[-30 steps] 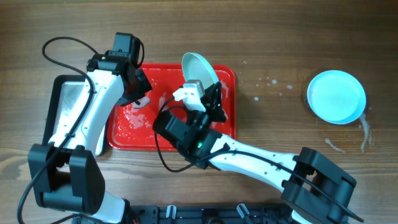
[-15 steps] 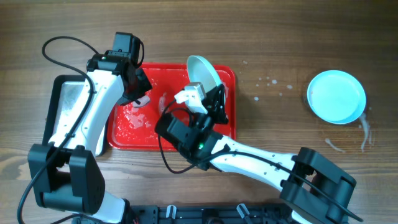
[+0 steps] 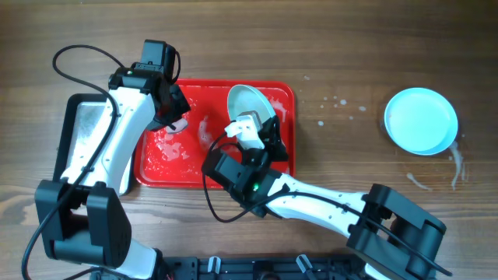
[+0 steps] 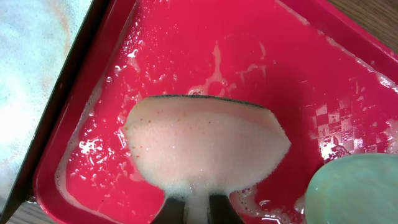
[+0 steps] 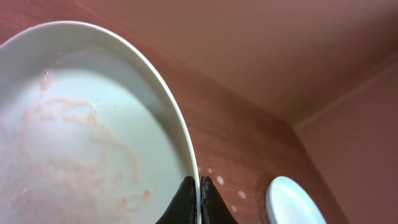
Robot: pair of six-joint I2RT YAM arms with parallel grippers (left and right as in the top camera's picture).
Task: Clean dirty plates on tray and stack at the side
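The robot will use its right gripper to set the pale blue plate down on top of the flat blue plate point(image 3: 422, 122) point(image 5: 295, 203).
The red tray point(image 3: 283, 96) lies at centre left, wet and foamy; it also shows in the left wrist view point(image 4: 186, 50). My right gripper point(image 3: 264, 124) is shut on the rim of a pale blue plate point(image 3: 249, 101), holding it tilted up on edge over the tray's right part. In the right wrist view point(image 5: 197, 198) the plate point(image 5: 81, 124) carries orange-brown smears. My left gripper point(image 3: 173, 117) is over the tray's left part, shut point(image 4: 196, 211) on a soapy sponge point(image 4: 205, 143). Another blue plate point(image 3: 421, 120) lies flat on the table at far right; it also shows in the right wrist view point(image 5: 295, 202).
A black-rimmed silvery metal tray point(image 3: 82, 132) lies left of the red tray, partly under my left arm; it also shows in the left wrist view point(image 4: 37, 68). Water drops and a wet streak point(image 3: 457, 167) mark the wooden table near the far-right plate.
My right gripper has tipped the held plate, so its top edge has come down from beyond the tray's far rim to over the tray. The left arm has stayed put.
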